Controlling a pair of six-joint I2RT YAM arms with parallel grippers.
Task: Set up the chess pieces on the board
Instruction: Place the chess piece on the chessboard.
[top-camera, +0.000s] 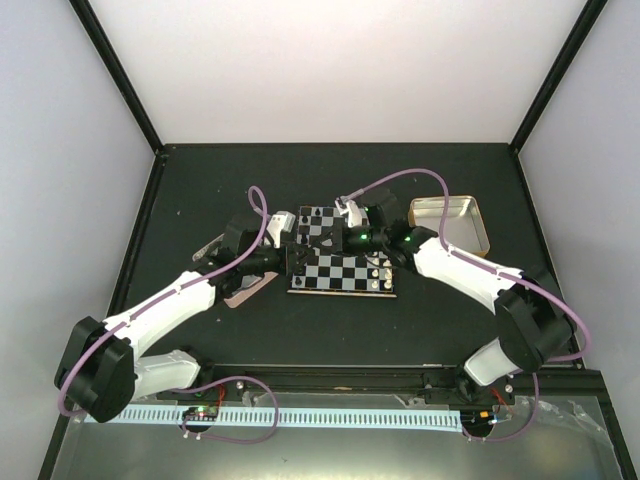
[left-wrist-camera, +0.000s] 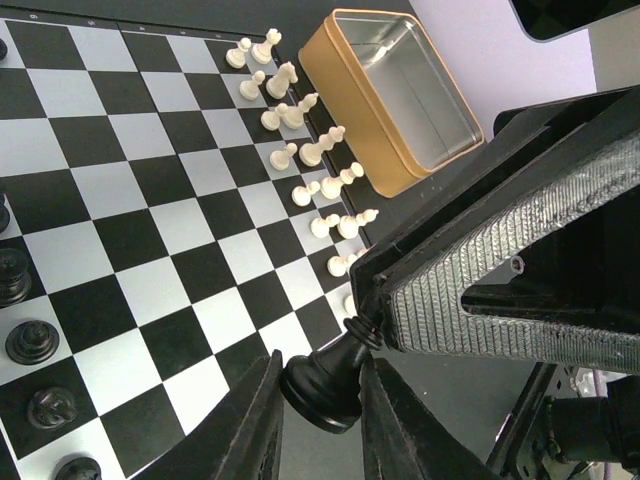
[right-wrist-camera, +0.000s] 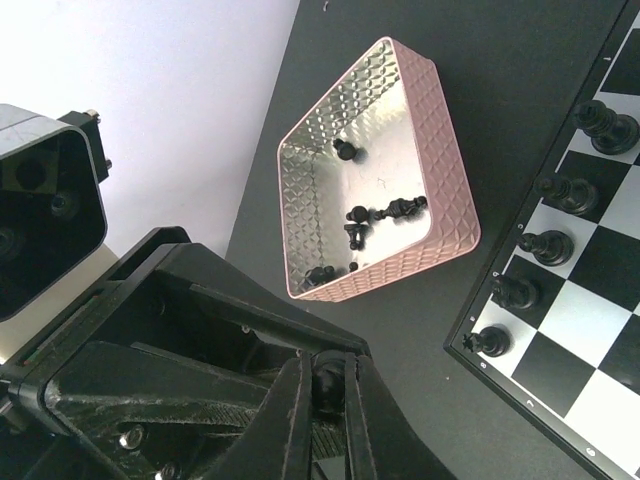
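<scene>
Next, my right gripper lets go of the black chess piece on the empty dark square in the row of black pieces (top-camera: 304, 231) (right-wrist-camera: 628, 68).
The board (top-camera: 345, 270) lies mid-table. Over its left part my two grippers meet on one black chess piece (left-wrist-camera: 325, 385). My left gripper (left-wrist-camera: 318, 400) is shut on its round base. My right gripper (right-wrist-camera: 328, 390) is shut on its head (right-wrist-camera: 328, 380), which barely shows between the fingers. The piece hangs tilted above the board's edge (left-wrist-camera: 300, 340). Several black pieces (left-wrist-camera: 30, 340) stand along one side of the board, also in the right wrist view (right-wrist-camera: 550, 245). A few more black pieces (right-wrist-camera: 400, 210) lie in the pink-rimmed tin (right-wrist-camera: 440, 170).
White pieces (left-wrist-camera: 310, 150) stand in two rows along the board's far side. The gold-rimmed tin (left-wrist-camera: 400, 100) sits just beyond them, at the right in the top view (top-camera: 450, 222). The pink tin (top-camera: 245, 290) lies left of the board, partly under my left arm.
</scene>
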